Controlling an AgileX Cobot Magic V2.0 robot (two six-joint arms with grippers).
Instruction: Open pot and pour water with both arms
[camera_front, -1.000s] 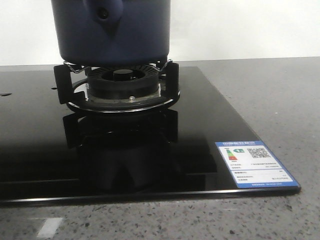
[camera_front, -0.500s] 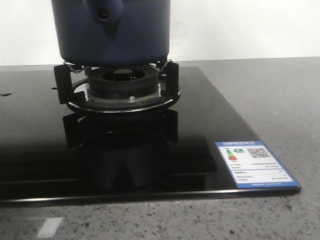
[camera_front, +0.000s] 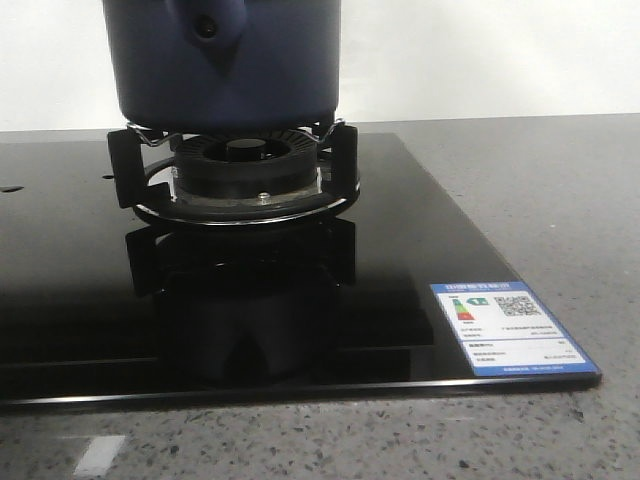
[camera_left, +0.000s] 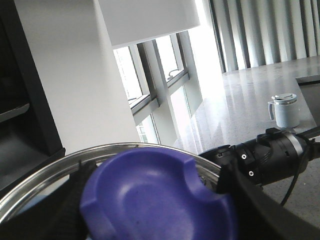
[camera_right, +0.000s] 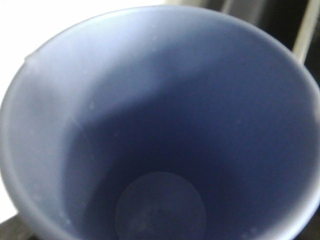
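My right gripper is to let go of the pale blue cup on the grey speckled counter (camera_front: 635, 192) next to the hob, level with the burner.
The dark navy pot (camera_front: 225, 70) stands on the gas burner (camera_front: 240, 170), its handle stub (camera_front: 207, 27) facing me; its top is cut off in the front view. My left gripper (camera_left: 155, 210) is shut on the blue knob (camera_left: 150, 195) of the lid, whose metal rim (camera_left: 60, 162) arcs behind it, a dark finger (camera_left: 250, 200) on each side. The right wrist view is filled by the inside of a pale blue cup (camera_right: 165, 125), which hides my right gripper's fingers; its bottom looks bare.
The burner's black pan supports (camera_front: 125, 165) sit on a glossy black glass hob (camera_front: 400, 260) with a blue-white label (camera_front: 508, 328) at its near right corner. Grey speckled counter (camera_front: 560, 200) surrounds it. A white lidded mug (camera_left: 285, 111) stands beyond a black arm (camera_left: 265, 157).
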